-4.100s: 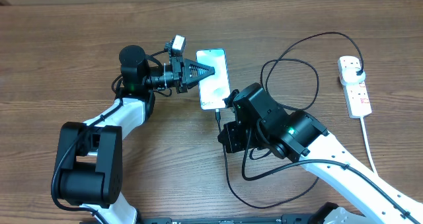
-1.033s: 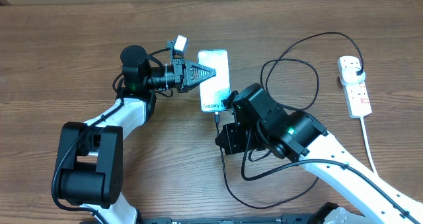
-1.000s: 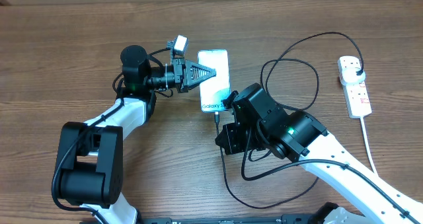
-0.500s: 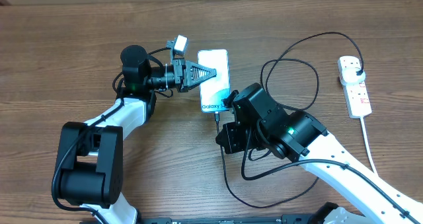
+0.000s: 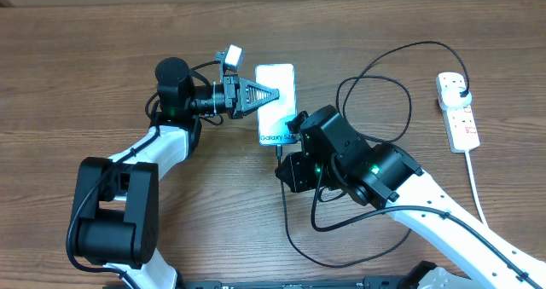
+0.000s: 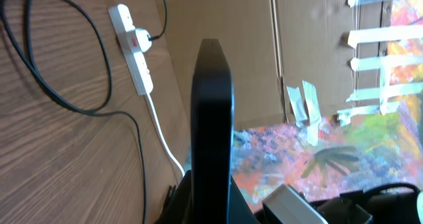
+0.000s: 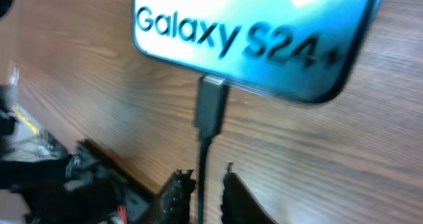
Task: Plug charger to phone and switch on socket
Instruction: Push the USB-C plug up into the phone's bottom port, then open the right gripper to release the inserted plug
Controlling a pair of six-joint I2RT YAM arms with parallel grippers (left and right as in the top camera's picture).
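My right gripper's open fingers are around the thin cable below the connector, so it should move up and grip the connector's body (image 7: 210, 108) to push it firmly into place.
The phone (image 5: 277, 93) is held lit above the wooden table. My left gripper (image 5: 261, 95) is shut on its long left edge. In the left wrist view the phone (image 6: 213, 112) stands edge-on as a dark slab between my left gripper's (image 6: 211, 187) jaws. The charger cable (image 5: 424, 43) loops from its white plug (image 5: 461, 89), which sits in the socket (image 5: 461, 124), to the phone's near end. In the right wrist view the connector (image 7: 211, 108) sits in the phone's (image 7: 264, 26) bottom edge. My right gripper (image 7: 203, 178) is open, with the cable (image 7: 200, 151) running loose between its jaws.
The socket's thick white cord (image 5: 478, 191) runs toward the near right edge. The socket (image 6: 137, 65) and cable loops (image 6: 106, 78) show in the left wrist view, with cardboard and a colourful surface behind. The slack cable (image 5: 294, 238) curves under my right arm.
My right gripper has shifted slightly left and toward the phone, and the slack cable below it moved left. The phone has straightened a little in my left gripper since four seconds ago.
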